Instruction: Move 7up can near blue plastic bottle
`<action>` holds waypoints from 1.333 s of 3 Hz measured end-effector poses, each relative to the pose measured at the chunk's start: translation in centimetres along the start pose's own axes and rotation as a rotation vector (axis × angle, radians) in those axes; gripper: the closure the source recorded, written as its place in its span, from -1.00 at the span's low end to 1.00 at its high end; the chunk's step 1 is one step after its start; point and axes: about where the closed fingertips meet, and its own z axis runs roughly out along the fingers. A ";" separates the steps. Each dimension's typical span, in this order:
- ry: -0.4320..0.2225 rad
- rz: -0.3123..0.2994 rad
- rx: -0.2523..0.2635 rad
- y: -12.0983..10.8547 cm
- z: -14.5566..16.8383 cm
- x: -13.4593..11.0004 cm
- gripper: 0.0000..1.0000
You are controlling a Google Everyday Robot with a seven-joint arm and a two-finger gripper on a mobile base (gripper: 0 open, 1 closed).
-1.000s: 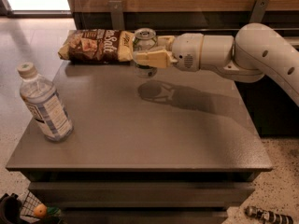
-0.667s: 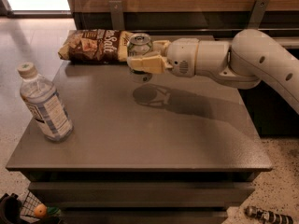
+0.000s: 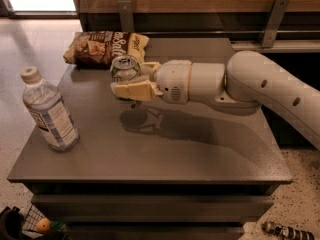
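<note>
Next, I bring the 7up can, now a little above the table, to the grey table (image 3: 97, 151) and let go of it there with my gripper, close beside the base of the blue plastic bottle.
The 7up can (image 3: 123, 67), silvery with a pull-tab top, is held upright in my gripper (image 3: 129, 80), which is shut on it a little above the grey table (image 3: 200, 154). Its shadow falls on the tabletop just below. The blue plastic bottle (image 3: 48, 111), clear with a white cap and a white-and-blue label, stands at the table's left front, well to the left of the can and gripper. My white arm (image 3: 260, 89) reaches in from the right.
A brown-and-yellow chip bag (image 3: 102, 46) lies at the table's back left, just behind the can. A wooden wall with metal brackets (image 3: 272, 14) runs along the back. Small objects lie on the floor at the lower left (image 3: 42, 225) and lower right (image 3: 287, 231).
My gripper has carried the can leftward and slightly toward the front, away from the chip bag and closer to the bottle. The bottle has not moved.
</note>
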 end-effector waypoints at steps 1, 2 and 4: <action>0.028 0.017 -0.058 3.2 2.0 0.8 1.00; 0.060 0.008 -0.126 5.9 3.2 1.7 1.00; 0.029 -0.034 -0.300 9.9 5.1 3.9 0.98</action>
